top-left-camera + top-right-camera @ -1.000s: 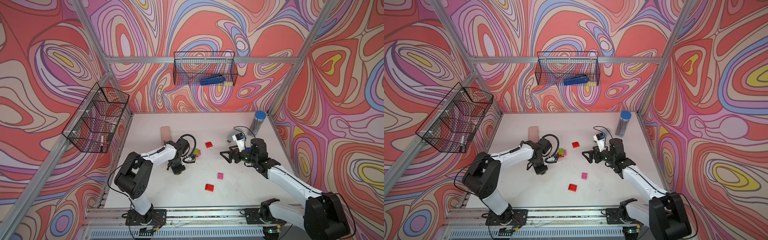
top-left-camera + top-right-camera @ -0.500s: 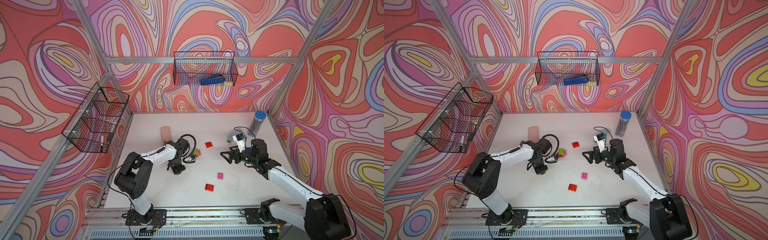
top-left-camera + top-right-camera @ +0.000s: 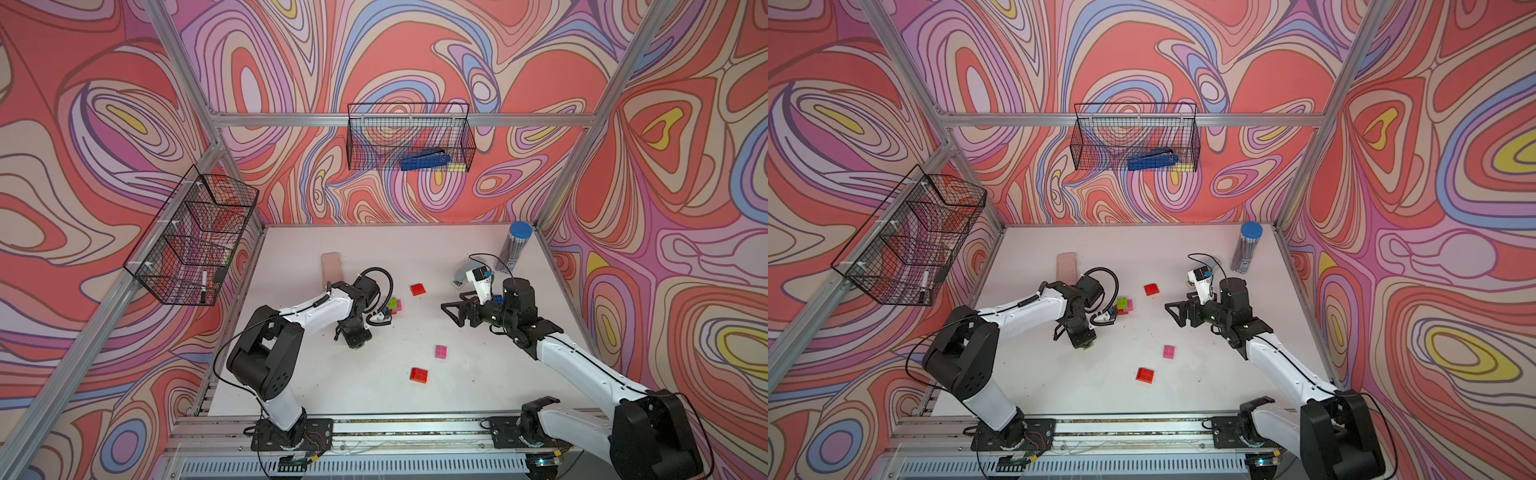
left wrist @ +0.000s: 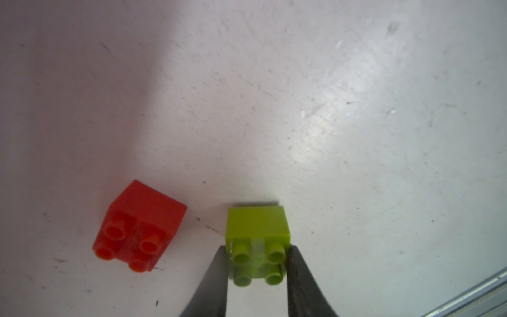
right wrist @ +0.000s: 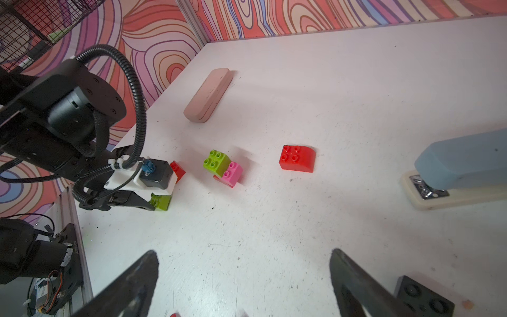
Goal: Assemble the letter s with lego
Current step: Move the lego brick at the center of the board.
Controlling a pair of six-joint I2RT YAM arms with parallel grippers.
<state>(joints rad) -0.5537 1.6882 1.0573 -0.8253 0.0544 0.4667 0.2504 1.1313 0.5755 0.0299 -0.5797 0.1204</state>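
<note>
The red brick [image 3: 417, 289] [image 5: 297, 159] near the lime and pink lego cluster is next for my right gripper, which will go there and close on the brick's sides.
My left gripper [image 4: 258, 255] is shut on a lime green lego brick [image 4: 258, 241], studs facing the camera, low at the table surface. A red lego brick [image 4: 140, 227] lies just beside it, apart from the fingers. The right wrist view shows the same held lime brick [image 5: 160, 202]. It also shows a joined lime and pink lego cluster [image 5: 222, 166] and a red curved brick [image 5: 297, 159]. In both top views a pink brick [image 3: 441, 351] and a red brick [image 3: 418, 375] lie nearer the front. My right gripper [image 5: 244, 255] hovers open and holds nothing, right of the cluster [image 3: 1123, 303].
A pink oblong case [image 3: 331, 268] lies at the back left of the table. A pale blue-grey stapler [image 5: 461, 164] and a blue-capped tube [image 3: 515, 245] stand at the back right. Wire baskets [image 3: 409, 137] hang on the back and left walls.
</note>
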